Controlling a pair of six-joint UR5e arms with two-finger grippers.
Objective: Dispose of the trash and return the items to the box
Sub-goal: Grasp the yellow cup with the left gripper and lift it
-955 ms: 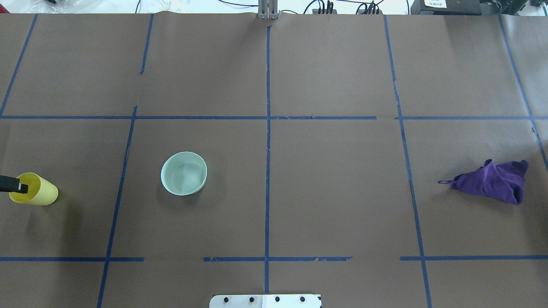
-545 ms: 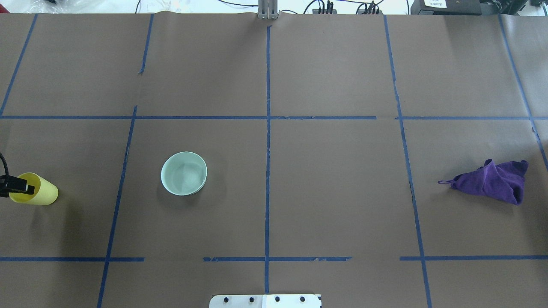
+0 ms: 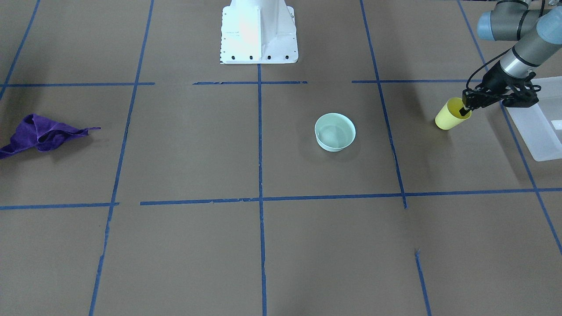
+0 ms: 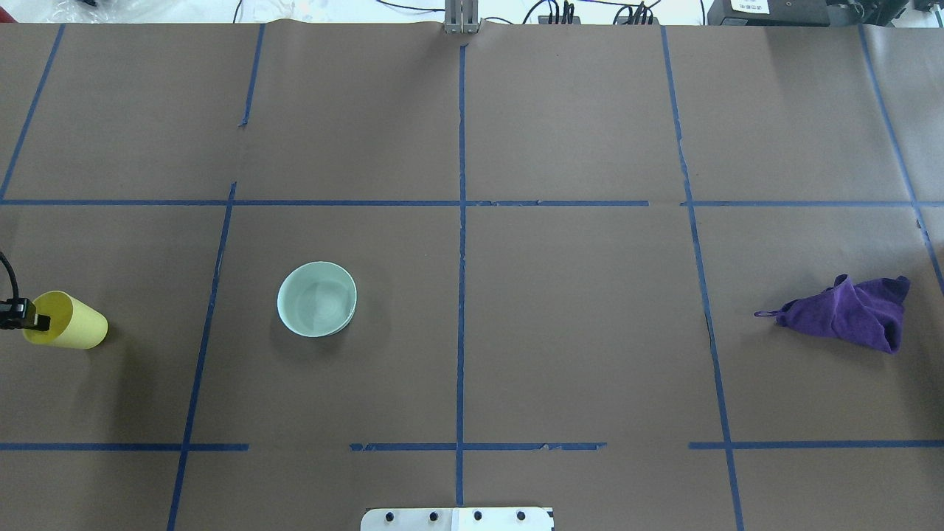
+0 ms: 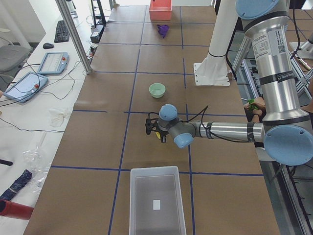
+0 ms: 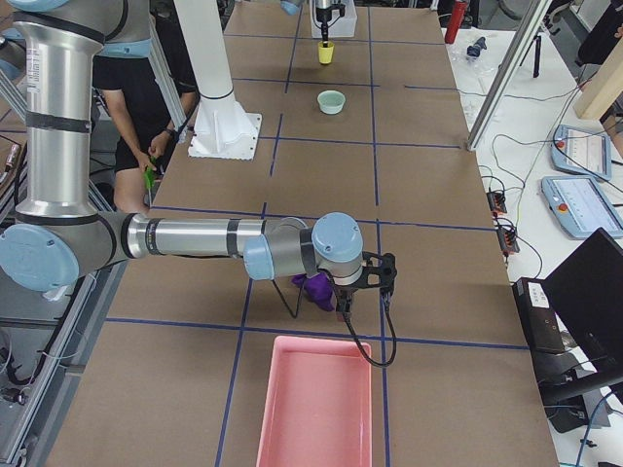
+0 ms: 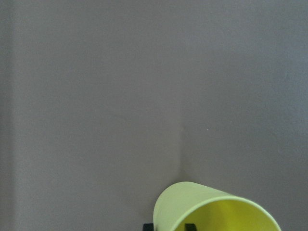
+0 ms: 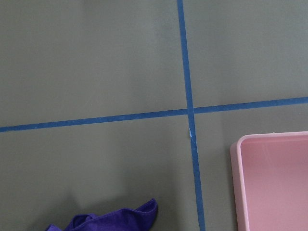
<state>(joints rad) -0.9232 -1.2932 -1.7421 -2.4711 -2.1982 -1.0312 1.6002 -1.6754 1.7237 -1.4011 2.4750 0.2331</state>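
Observation:
Next, my right gripper moves to the purple cloth's bunched middle (image 3: 40, 128), between the cloth's loose ends, and closes there.
My left gripper (image 3: 464, 109) is shut on the rim of the yellow cup (image 3: 447, 118) and holds it on the table, beside the translucent white box (image 3: 538, 128). In the overhead view the cup (image 4: 72, 331) is at the far left with the gripper (image 4: 35, 322) at its mouth. The left wrist view shows the cup (image 7: 211, 209) at the bottom. The mint-green bowl (image 3: 335, 132) (image 4: 317, 299) sits upright left of centre. My right gripper (image 6: 360, 284) hovers over the purple cloth (image 6: 313, 289); I cannot tell whether it is open or shut.
The purple cloth (image 4: 852, 313) lies crumpled at the table's right. A pink tray (image 6: 316, 409) stands beyond it at the right end and also shows in the right wrist view (image 8: 274, 183). The white robot base (image 3: 258, 30) stands at the near edge.
The left gripper has come down a little and closed on the rim of the yellow cup, and the cup has shifted slightly. The bowl and cloth have not moved.

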